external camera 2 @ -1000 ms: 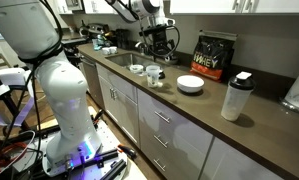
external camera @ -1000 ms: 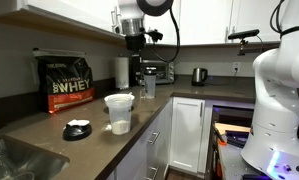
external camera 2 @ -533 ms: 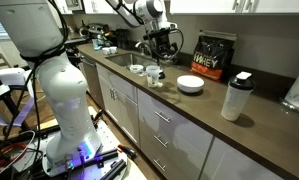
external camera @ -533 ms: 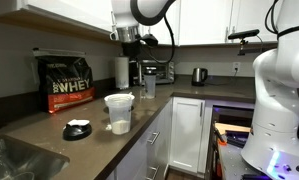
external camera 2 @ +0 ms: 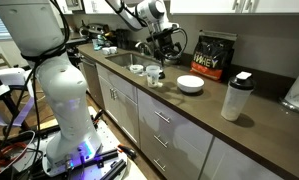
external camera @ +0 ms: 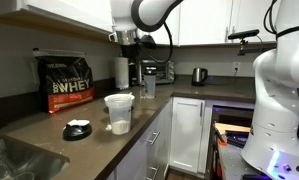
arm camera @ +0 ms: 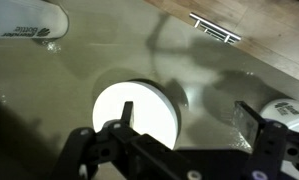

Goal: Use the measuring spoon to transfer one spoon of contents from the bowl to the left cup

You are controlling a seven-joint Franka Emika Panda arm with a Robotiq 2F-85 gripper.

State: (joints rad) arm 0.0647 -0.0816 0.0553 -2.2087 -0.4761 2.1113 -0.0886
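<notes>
The measuring spoon's handle sticking up from the white bowl [external camera: 119, 95] [arm camera: 139, 103] should be next for my gripper to go to and close on.
The white bowl [external camera 2: 191, 84] stands on the brown counter in front of the whey bag [external camera 2: 214, 55]. One small cup stands between it and the sink. My gripper [external camera 2: 164, 52] hangs open well above the counter, over the stretch between cup and bowl. In the wrist view the bowl [arm camera: 139, 112] lies below my left finger [arm camera: 123, 112], the gripper [arm camera: 187, 114] holds nothing, and a white object [arm camera: 286, 107] shows behind the right finger. The measuring spoon does not show clearly in any view. In an exterior view the gripper [external camera: 128, 62] hangs above a translucent cup [external camera: 119, 120].
A shaker bottle with a black lid [external camera 2: 236, 95] stands further along the counter. The sink [external camera 2: 119, 56] is at the far end. A kettle [external camera: 199, 75] and a toaster oven [external camera: 152, 70] stand in the corner. The counter's front edge [external camera 2: 179, 112] runs above the drawers.
The arm has shifted slightly sideways along the counter, towards the bowl. The jaws have stayed open and nothing on the counter has moved.
</notes>
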